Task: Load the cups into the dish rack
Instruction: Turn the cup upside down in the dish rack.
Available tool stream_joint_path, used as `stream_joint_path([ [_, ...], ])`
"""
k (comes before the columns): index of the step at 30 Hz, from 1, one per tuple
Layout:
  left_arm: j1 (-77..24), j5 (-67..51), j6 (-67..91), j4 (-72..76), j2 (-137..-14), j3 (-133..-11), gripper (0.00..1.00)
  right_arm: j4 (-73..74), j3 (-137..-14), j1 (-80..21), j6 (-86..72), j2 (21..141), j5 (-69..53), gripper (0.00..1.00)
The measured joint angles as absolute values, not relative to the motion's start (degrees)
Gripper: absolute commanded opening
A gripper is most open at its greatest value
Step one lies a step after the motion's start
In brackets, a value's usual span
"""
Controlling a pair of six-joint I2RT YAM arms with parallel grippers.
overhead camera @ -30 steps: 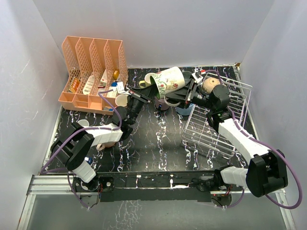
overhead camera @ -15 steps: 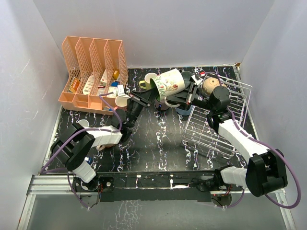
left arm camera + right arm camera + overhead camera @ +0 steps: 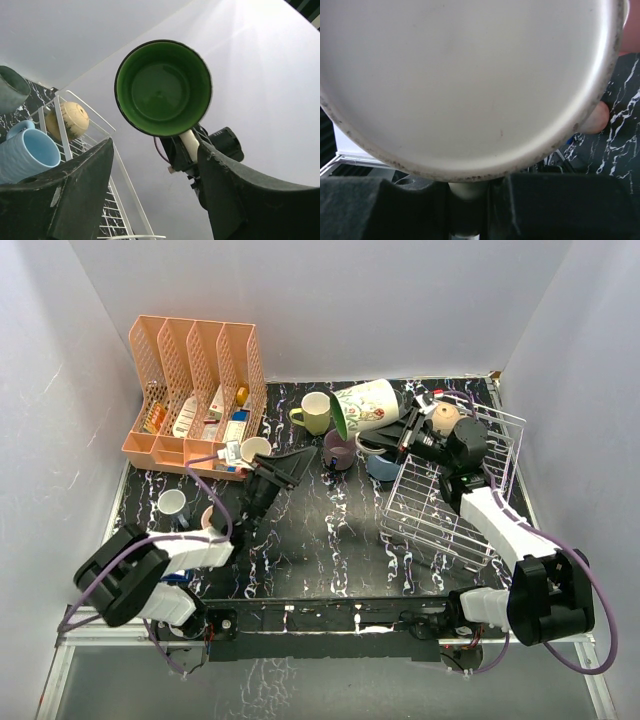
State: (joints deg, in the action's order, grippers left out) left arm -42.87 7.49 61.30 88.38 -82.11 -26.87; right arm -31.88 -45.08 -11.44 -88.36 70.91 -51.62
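The cream cup will go upside down in the dish rack (image 3: 474, 437) beside the tan cup, placed by my right gripper. The cream cup now hangs above the table's back.
A cream cup with a green inside (image 3: 370, 405) hangs tipped on its side above the back of the table. My right gripper (image 3: 392, 433) is shut on its handle (image 3: 465, 192), and the cup's pale base (image 3: 465, 75) fills the right wrist view. My left gripper (image 3: 300, 462) stands open and empty to the left of that cup, looking into its green mouth (image 3: 163, 87). The wire dish rack (image 3: 455, 510) sits tilted at the right with a tan cup (image 3: 443, 418) in it. Yellow-green (image 3: 315, 412), mauve (image 3: 338, 450) and light blue (image 3: 382, 466) cups stand on the table.
A peach slotted organizer (image 3: 195, 390) stands at the back left. A white cup (image 3: 255, 449) sits by its corner and another white cup (image 3: 172, 503) near the left edge, with a pink one (image 3: 209, 517) partly behind the left arm. White walls close in the table.
The left gripper opened, let go of the cream cup and drew back toward the near left. The right gripper closed on the cup's handle and carried it slightly right.
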Motion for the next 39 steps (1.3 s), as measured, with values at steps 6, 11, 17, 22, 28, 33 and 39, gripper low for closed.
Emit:
stream_joint_path([
  [6, -42.68, 7.51, 60.05, 80.40, -69.49, -20.03, 0.97, -31.03, -45.12, -7.92, -83.35, 71.55, -53.23, 0.08],
  [11, -39.62, 3.66, 56.27, 57.49, -58.43, -23.46, 0.97, -27.07, -46.76, -2.55, -75.48, 73.58, -57.06, 0.08],
  [17, -27.83, -12.21, 49.23, 32.75, -57.76, -37.85, 0.97, -23.79, -49.95, 6.22, -64.97, 75.61, -61.56, 0.08],
  [22, -23.77, -19.84, 35.33, 9.80, -63.09, -52.97, 0.97, -13.50, -54.76, 11.79, -50.00, 76.14, -62.30, 0.08],
  [28, -23.35, -18.46, 20.18, -6.57, -63.66, -58.94, 0.97, 2.24, -62.78, 15.68, -29.15, 76.18, -58.37, 0.08],
  [33, -23.18, -14.48, 11.70, -10.02, -58.94, -52.40, 0.97, 9.19, -64.79, 21.19, -19.07, 76.23, -57.54, 0.08],
  [39, -22.98, -12.75, 7.03, -9.06, -53.71, -44.69, 0.97, 16.80, -67.96, 25.91, -9.72, 78.43, -53.30, 0.08],
])
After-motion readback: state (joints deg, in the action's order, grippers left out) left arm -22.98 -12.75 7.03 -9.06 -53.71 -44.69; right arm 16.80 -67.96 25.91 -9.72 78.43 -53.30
